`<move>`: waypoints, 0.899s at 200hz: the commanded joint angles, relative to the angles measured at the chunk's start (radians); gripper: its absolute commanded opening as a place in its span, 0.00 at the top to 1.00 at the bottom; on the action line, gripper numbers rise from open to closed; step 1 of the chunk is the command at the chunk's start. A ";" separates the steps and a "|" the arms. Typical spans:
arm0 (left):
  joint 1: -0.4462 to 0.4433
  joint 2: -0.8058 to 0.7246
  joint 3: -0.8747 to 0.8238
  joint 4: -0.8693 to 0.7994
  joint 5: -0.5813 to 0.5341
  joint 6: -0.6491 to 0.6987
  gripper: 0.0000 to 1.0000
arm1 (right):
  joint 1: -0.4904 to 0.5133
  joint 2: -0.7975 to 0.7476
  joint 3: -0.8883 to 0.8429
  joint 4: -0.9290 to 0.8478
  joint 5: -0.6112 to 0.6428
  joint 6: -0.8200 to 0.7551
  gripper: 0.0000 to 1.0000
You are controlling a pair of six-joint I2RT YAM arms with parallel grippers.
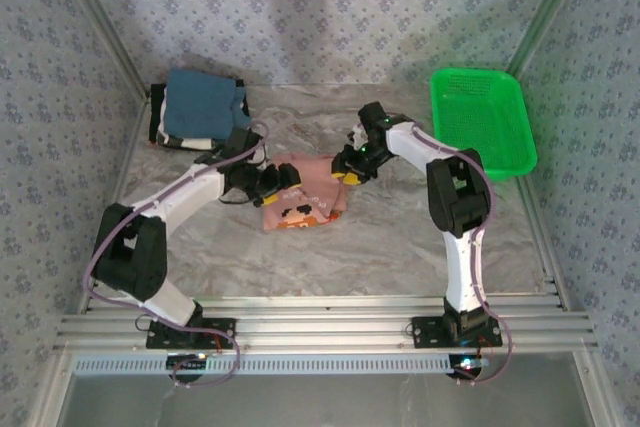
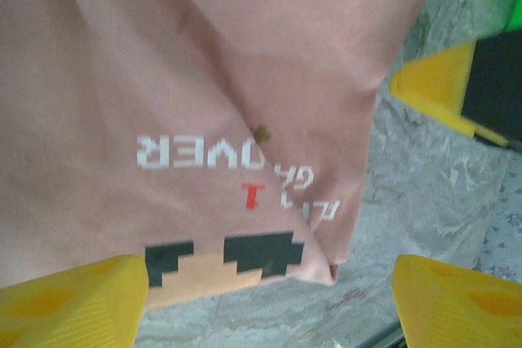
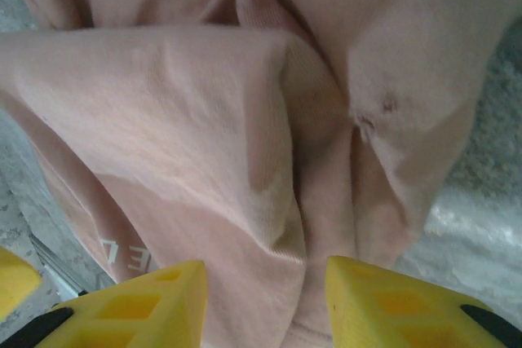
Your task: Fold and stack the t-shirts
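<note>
The salmon-pink t-shirt's white letters have a slanting crease running across them, so I need to use my right gripper to take the t-shirt's right side and straighten it before folding.
The salmon-pink t-shirt (image 1: 305,199) lies crumpled in the middle of the table, its dark and orange print facing up near its front edge (image 2: 220,262). My left gripper (image 1: 281,179) hovers over the shirt's left part, open wide (image 2: 269,315), its yellow fingers (image 2: 73,303) either side of the printed hem. My right gripper (image 1: 350,169) is at the shirt's right top corner, shut (image 3: 265,307) on a bunched fold of the pink cloth (image 3: 245,144). Folded blue, black and white t-shirts (image 1: 203,107) are stacked at the back left.
A green plastic mesh basket (image 1: 482,122) stands at the back right. The marbled table top (image 1: 400,247) is bare in front of the shirt. Patterned walls close in the back and both sides. The right gripper's yellow finger (image 2: 436,87) appears in the left wrist view.
</note>
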 commanded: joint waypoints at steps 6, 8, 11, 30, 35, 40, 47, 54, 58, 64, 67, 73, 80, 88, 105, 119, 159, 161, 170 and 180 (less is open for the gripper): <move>-0.033 -0.054 -0.056 0.019 -0.058 -0.041 0.23 | -0.005 0.050 0.060 0.040 -0.002 0.007 0.56; -0.034 -0.056 -0.060 0.020 -0.058 -0.044 0.24 | -0.004 0.053 0.062 0.039 -0.003 0.007 0.56; -0.037 -0.056 -0.066 0.023 -0.061 -0.047 0.24 | -0.005 0.059 0.067 0.038 -0.005 0.007 0.56; -0.054 -0.057 -0.100 0.049 -0.075 -0.068 0.27 | -0.005 0.083 0.080 0.050 -0.008 0.017 0.57; -0.059 -0.051 -0.104 0.054 -0.079 -0.072 0.27 | -0.005 0.090 0.085 0.049 -0.009 0.018 0.59; -0.063 -0.046 -0.108 0.060 -0.083 -0.072 0.28 | -0.005 0.098 0.092 0.044 -0.007 0.017 0.60; -0.070 -0.036 -0.112 0.064 -0.093 -0.070 0.30 | -0.008 0.108 0.101 0.040 -0.006 0.021 0.63; -0.074 -0.027 -0.117 0.069 -0.103 -0.068 0.32 | -0.008 0.111 0.103 0.050 -0.003 0.029 0.67; -0.073 -0.020 -0.120 0.071 -0.110 -0.068 0.33 | -0.011 0.111 0.103 0.058 -0.001 0.034 0.69; -0.074 -0.012 -0.127 0.074 -0.121 -0.068 0.35 | -0.011 0.110 0.103 0.070 0.000 0.044 0.73; -0.074 -0.008 -0.129 0.074 -0.129 -0.068 0.35 | -0.014 0.109 0.104 0.075 0.000 0.050 0.75; -0.075 0.002 -0.132 0.069 -0.147 -0.065 0.37 | -0.018 0.107 0.106 0.084 0.001 0.059 0.80; -0.074 0.014 -0.131 0.049 -0.173 -0.062 0.40 | -0.023 0.104 0.110 0.093 0.001 0.066 0.85; -0.074 0.028 -0.129 0.033 -0.193 -0.059 0.43 | -0.027 0.100 0.117 0.098 0.001 0.070 0.90; -0.074 0.061 -0.131 0.006 -0.227 -0.055 0.47 | -0.039 0.095 0.140 0.086 -0.014 0.068 0.96; -0.073 0.093 -0.131 -0.025 -0.255 -0.045 0.52 | -0.049 0.096 0.164 0.061 -0.031 0.065 0.99; -0.077 0.170 -0.133 -0.073 -0.296 -0.011 0.53 | -0.088 0.121 0.219 0.043 -0.068 0.078 1.00; -0.077 0.175 -0.132 -0.075 -0.297 -0.007 0.54 | -0.091 0.124 0.222 0.043 -0.073 0.080 1.00; -0.082 0.190 -0.124 -0.086 -0.305 0.005 0.55 | -0.096 0.142 0.236 0.031 -0.087 0.083 1.00; -0.087 0.202 -0.118 -0.093 -0.313 0.014 0.55 | -0.101 0.159 0.247 0.023 -0.094 0.083 0.99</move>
